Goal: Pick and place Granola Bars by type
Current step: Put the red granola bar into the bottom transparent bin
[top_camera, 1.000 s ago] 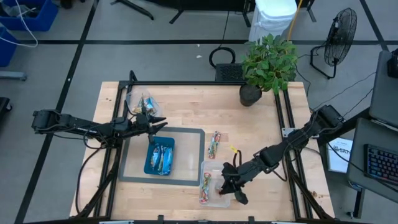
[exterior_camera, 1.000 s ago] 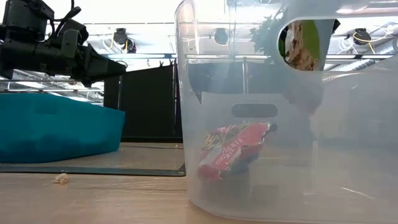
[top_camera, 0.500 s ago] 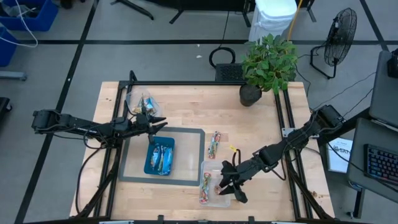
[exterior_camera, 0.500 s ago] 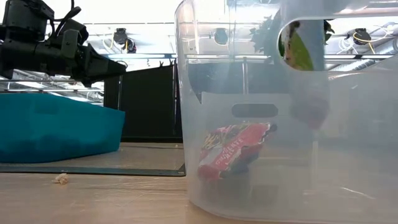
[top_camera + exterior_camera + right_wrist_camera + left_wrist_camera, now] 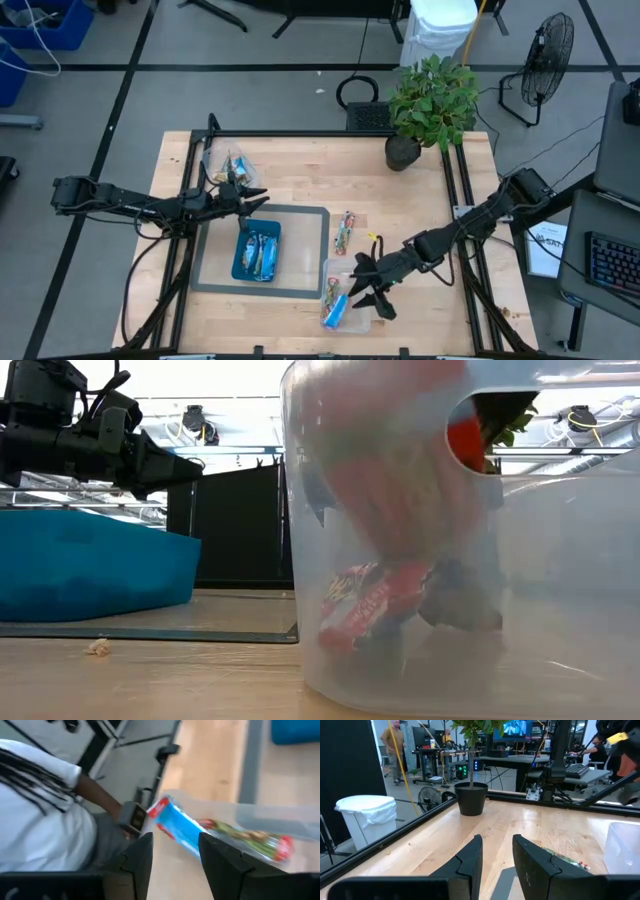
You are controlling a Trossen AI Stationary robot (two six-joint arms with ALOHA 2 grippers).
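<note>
The robot's right gripper needs to close on the far end of the bar [image 5: 349,216] that lies on the wood beside the grey mat, beyond the near clear tub.
My right gripper [image 5: 356,292] stands open over the clear tub [image 5: 328,266] at the table's near middle. Just beyond its fingertips, in the tub, lies a blue bar with red ends [image 5: 176,826], beside a red-green bar [image 5: 250,840]. In the low view the tub [image 5: 330,510] shows a red bar [image 5: 375,600] on its floor and a blurred shape above it. My left gripper [image 5: 258,198] hovers level at the far side of the teal tray [image 5: 240,240], open, nothing between its fingers [image 5: 470,860]. One more bar [image 5: 343,232] lies flat on the wood.
A second clear tub [image 5: 228,165] with bars stands at the far left. The teal tray sits on a grey mat [image 5: 305,250]. A potted plant [image 5: 403,152] stands at the far right. A person in a white shirt [image 5: 45,820] is beyond the table's near edge.
My right gripper has opened above the near clear tub and let go of the bar that it held high there. The bar has dropped into the tub beside the red-green one. The left arm has kept still.
</note>
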